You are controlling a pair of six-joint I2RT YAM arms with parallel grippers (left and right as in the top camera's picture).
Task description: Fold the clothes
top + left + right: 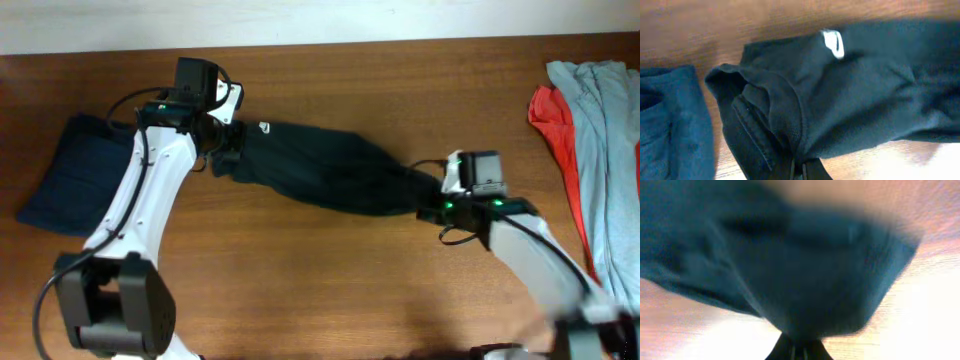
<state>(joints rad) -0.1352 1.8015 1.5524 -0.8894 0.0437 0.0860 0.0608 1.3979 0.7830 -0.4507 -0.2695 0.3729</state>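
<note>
My right gripper should put down its end of the black T-shirt, which is stretched out in a bunched strip, and take its near edge (390,212) before both grippers lift it.
The black T-shirt (320,165) is stretched in a long bunched band across the middle of the table, its white swoosh logo (264,127) near the left end. My left gripper (225,150) is shut on the shirt's left end; in the left wrist view the fingers (802,170) pinch the folded hem of the shirt (850,95), with the logo (832,42) above. My right gripper (440,190) is shut on the shirt's right end; the right wrist view shows blurred dark cloth (805,270) bunched in the fingers (799,347).
A dark navy folded garment (75,170) lies at the left, under my left arm, also showing in the left wrist view (670,125). Light grey (605,130) and red (555,115) garments lie piled at the right edge. The table is brown wood (330,270).
</note>
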